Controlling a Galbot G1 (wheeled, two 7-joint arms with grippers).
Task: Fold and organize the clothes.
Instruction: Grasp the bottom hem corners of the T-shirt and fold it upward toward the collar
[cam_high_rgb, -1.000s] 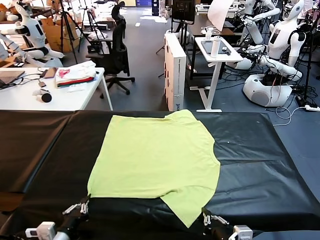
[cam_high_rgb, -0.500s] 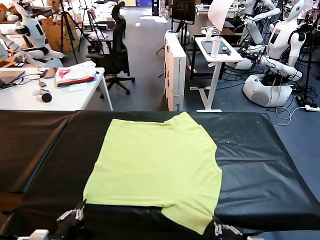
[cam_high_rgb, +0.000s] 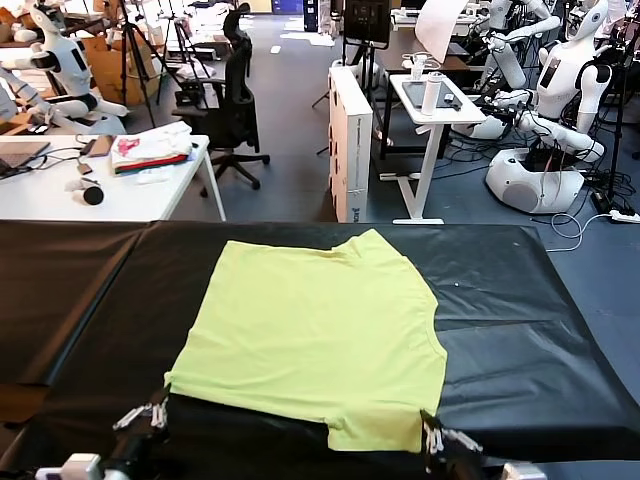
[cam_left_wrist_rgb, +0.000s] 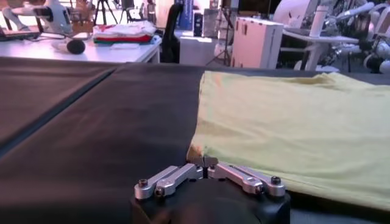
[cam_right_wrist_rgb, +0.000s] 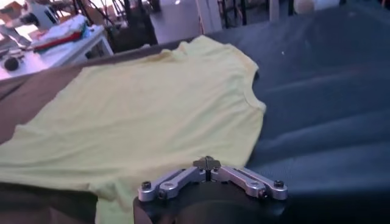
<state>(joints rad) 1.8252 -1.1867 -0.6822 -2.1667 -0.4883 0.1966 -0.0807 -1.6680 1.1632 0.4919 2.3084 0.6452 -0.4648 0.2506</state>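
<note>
Next, my left gripper lets go of the T-shirt's near corner halfway up the shirt's side edge (cam_high_rgb: 199, 305) (cam_left_wrist_rgb: 200, 105), in the direction of the white table.
The lime yellow-green T-shirt (cam_high_rgb: 310, 330) lies flat on the black-covered table (cam_high_rgb: 520, 340), neck toward the right. My left gripper (cam_high_rgb: 155, 413) is at the shirt's near left corner, and in the left wrist view (cam_left_wrist_rgb: 206, 163) it is shut, pinching that corner of the shirt (cam_left_wrist_rgb: 292, 128). My right gripper (cam_high_rgb: 430, 437) is at the near right corner. In the right wrist view (cam_right_wrist_rgb: 207, 163) its jaws are closed over the edge of the shirt (cam_right_wrist_rgb: 152, 115). No white graphic shows on the upward side.
A white table at the back left holds a folded pink, white and red pile (cam_high_rgb: 150, 150). An office chair (cam_high_rgb: 230, 100), a white box (cam_high_rgb: 350, 140), a small white desk (cam_high_rgb: 430, 100) and other robots (cam_high_rgb: 550, 100) stand beyond the far edge.
Both grippers have pulled the shirt toward the near edge. Its near right part, which hung out as a point, now lies squared off by the right gripper.
</note>
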